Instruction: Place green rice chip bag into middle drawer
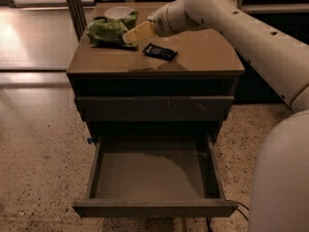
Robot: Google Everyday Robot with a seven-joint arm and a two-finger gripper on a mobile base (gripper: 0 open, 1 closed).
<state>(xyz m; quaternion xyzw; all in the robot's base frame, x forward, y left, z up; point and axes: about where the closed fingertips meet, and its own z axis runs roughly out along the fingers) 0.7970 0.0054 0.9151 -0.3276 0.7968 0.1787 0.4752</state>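
I will close my gripper on the green rice chip bag's side (126,31) that is nearest to the small bar in the black wrapper.
The green rice chip bag (107,31) lies crumpled at the back left of the cabinet top (203,57), just in front of a white bowl (119,12). My gripper (135,33) reaches in from the right and its yellowish tip sits at the bag's right edge, touching or overlapping it. The middle drawer (152,175) is pulled out low at the front, and its flat tray is bare.
A small black wrapped bar (160,51) lies on the cabinet top just right of the gripper. A shut drawer front with pale scratches (154,108) is above the open drawer. My white arm (251,37) spans the right side. Speckled floor (38,149) surrounds the cabinet.
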